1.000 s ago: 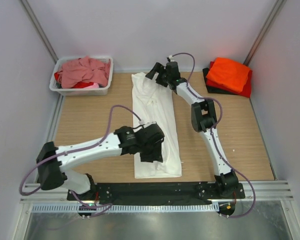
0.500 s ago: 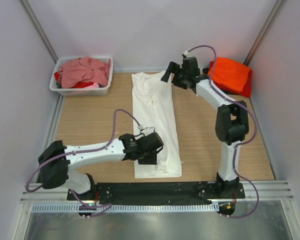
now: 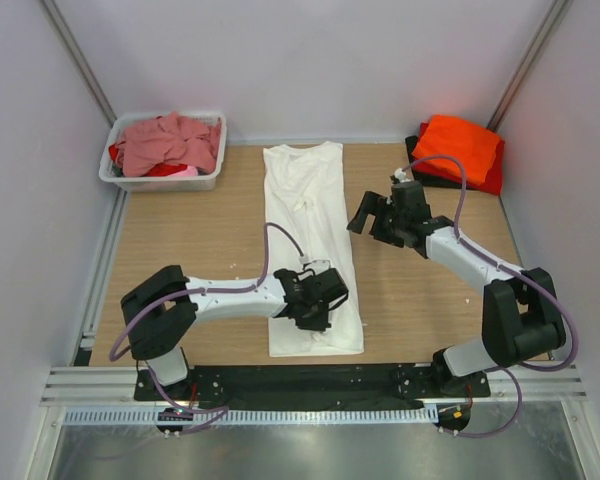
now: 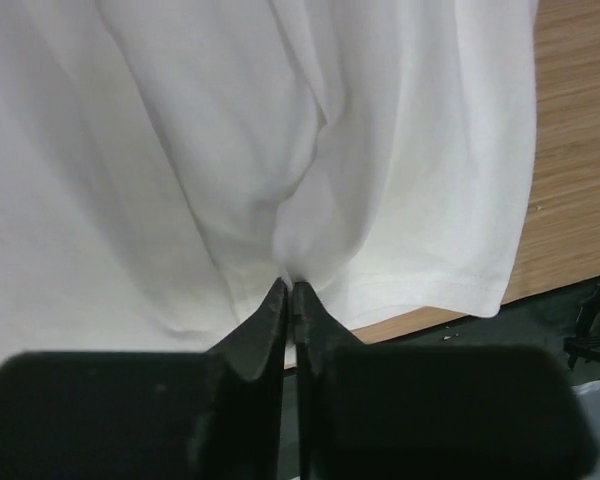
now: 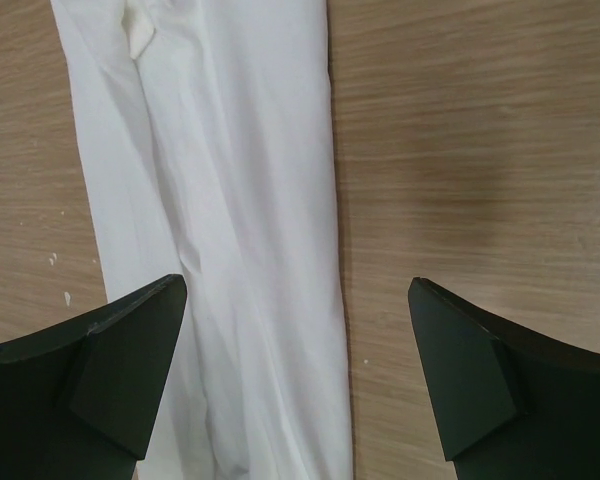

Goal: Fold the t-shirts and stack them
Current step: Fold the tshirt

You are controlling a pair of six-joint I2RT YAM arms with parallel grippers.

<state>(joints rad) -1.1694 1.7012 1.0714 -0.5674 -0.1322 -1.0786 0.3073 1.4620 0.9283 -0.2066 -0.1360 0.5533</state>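
Next, I move my right gripper next to the large white t-shirt's near hem corner [image 3: 360, 349], on the orange shirt's side, and close it there.
The large white t-shirt [image 3: 308, 200] lies as a long narrow strip down the middle of the table, collar at the far end. My left gripper [image 3: 321, 304] sits on its near part, and in the left wrist view its jaws [image 4: 290, 288] are shut, pinching a pucker of the white cloth [image 4: 230, 150] near the hem. My right gripper [image 3: 367, 214] is open and empty, hovering over the shirt's right edge [image 5: 250, 200] at mid-length. A folded orange shirt [image 3: 458, 146] tops a stack with red and black ones at the back right.
A white plastic tub [image 3: 160, 181] at the back left holds crumpled dusty-pink [image 3: 168, 141] and red cloth. Bare wooden tabletop [image 3: 430, 290] lies on both sides of the white shirt. A black rail runs along the near edge.
My right arm has drawn back from the shirt's collar end to its right edge at mid-length. My left gripper has shifted slightly right on the shirt's near part.
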